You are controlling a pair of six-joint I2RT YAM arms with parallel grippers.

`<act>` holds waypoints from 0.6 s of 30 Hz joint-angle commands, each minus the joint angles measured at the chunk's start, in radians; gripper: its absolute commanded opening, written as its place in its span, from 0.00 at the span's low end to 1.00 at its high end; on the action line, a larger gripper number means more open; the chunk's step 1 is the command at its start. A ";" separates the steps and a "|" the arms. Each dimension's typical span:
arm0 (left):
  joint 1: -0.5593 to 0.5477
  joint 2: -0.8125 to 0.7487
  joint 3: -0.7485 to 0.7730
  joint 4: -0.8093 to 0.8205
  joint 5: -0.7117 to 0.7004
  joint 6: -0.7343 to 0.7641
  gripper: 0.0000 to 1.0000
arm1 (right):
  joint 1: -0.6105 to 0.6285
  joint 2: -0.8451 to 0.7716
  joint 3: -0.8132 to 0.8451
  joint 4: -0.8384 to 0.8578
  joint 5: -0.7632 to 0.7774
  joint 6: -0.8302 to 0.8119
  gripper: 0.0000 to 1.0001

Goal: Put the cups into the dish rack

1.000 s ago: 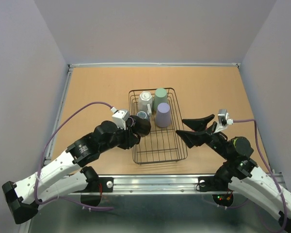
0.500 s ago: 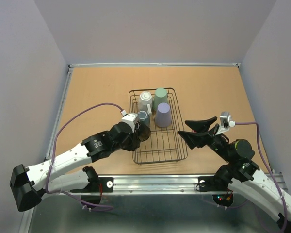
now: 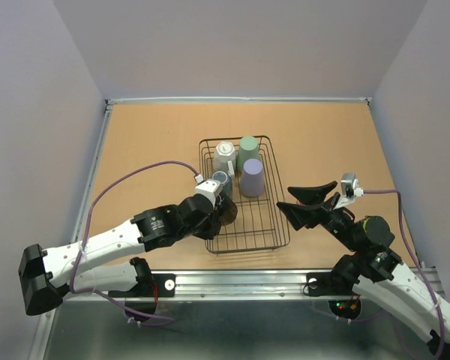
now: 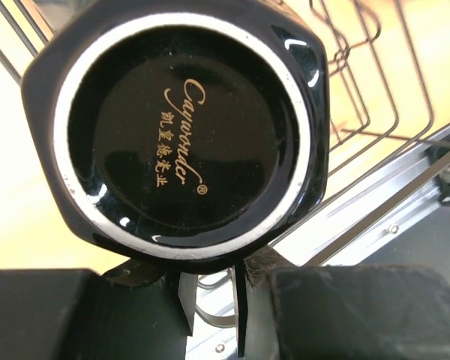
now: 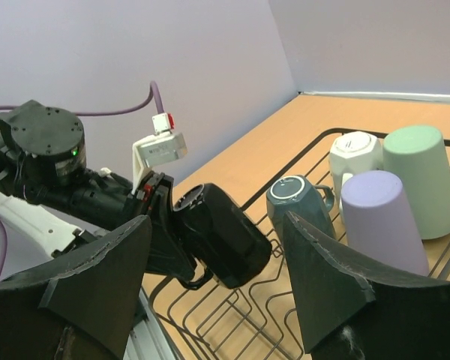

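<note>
I need to next close my right gripper on the red-pink tumbler's rim (image 3: 301, 202), beside the dish rack, because that tumbler still needs to be loaded.
The wire dish rack (image 3: 279, 225) holds a white mug (image 3: 225, 154), a green tumbler (image 3: 248, 152), a lavender tumbler (image 3: 252, 178) and a grey mug (image 3: 221, 181), all upside down at its far end. My left gripper (image 3: 213, 205) is shut on the black mug (image 3: 226, 213) by its handle. It holds the mug tilted on its side above the rack's left side; its base fills the left wrist view (image 4: 184, 127). My right gripper (image 3: 304, 200) is open and empty, just right of the rack. The red-pink tumbler is almost out of view, with only a sliver showing between the right gripper's fingers.
The right wrist view shows the black mug (image 5: 225, 236) over the rack wires (image 5: 232, 319), close to the grey mug (image 5: 300, 206). The metal rail (image 3: 240, 283) runs along the table's near edge. Grey walls close in the table on three sides.
My left arm has carried the black mug to the right and nearer, from the rack's left rim to over its wires. The right gripper has shifted slightly and stays open.
</note>
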 commanded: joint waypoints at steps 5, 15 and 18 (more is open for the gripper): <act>-0.085 0.047 0.044 -0.013 -0.127 -0.157 0.00 | 0.007 -0.034 -0.014 -0.018 0.021 -0.014 0.76; -0.114 0.056 -0.041 0.066 -0.102 -0.248 0.00 | 0.009 -0.070 -0.023 -0.061 0.034 -0.011 0.75; -0.124 0.061 -0.060 0.076 -0.098 -0.272 0.15 | 0.007 -0.074 -0.025 -0.067 0.041 -0.011 0.76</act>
